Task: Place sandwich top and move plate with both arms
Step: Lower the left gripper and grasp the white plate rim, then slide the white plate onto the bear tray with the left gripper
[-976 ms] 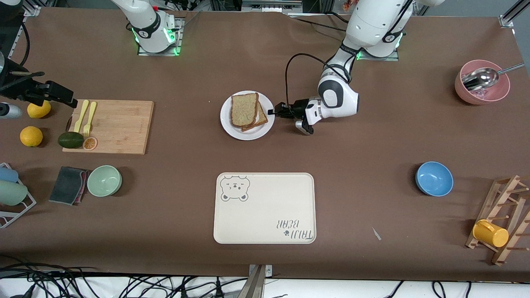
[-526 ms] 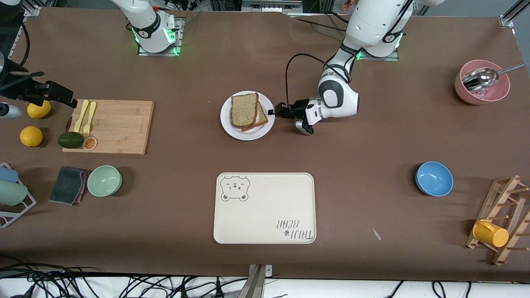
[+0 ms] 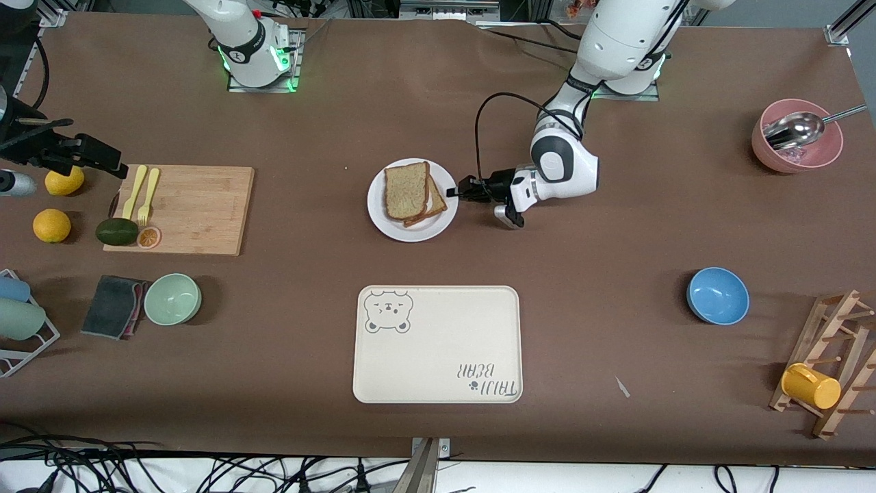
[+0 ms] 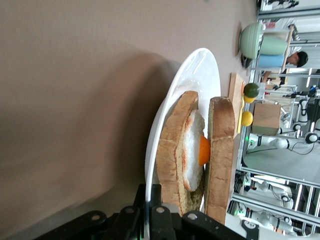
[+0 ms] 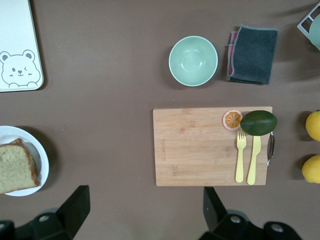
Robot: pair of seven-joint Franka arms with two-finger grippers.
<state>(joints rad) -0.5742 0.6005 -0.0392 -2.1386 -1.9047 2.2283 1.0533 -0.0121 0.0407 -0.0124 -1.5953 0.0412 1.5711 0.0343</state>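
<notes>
I should let go of the white plate with my left gripper on the cream bear tray (image 3: 447,355) between its bear face and lettering.
The white plate (image 3: 395,229) sits mid-table. On it the plain sandwich top (image 3: 405,190) lies over a bread slice with a fried egg (image 4: 192,150). My left gripper (image 3: 454,192) is shut on the plate's rim on the side toward the left arm's end; the left wrist view shows its jaws pinching the rim (image 4: 152,192) and a shadow under the plate (image 4: 200,70). My right gripper (image 3: 102,159) hangs open and empty over the right arm's end of the table, beside the cutting board; its two fingers (image 5: 75,207) stand wide apart.
A cream bear tray (image 3: 438,356) lies nearer the camera than the plate. The cutting board (image 3: 198,209) carries a yellow fork and knife, with an avocado, lemons and a green bowl (image 3: 172,298) around it. A blue bowl (image 3: 717,295) and a pink bowl (image 3: 797,147) stand toward the left arm's end.
The left gripper has drawn the plate with the sandwich a little nearer the camera and toward the left arm's end. The right arm has not moved.
</notes>
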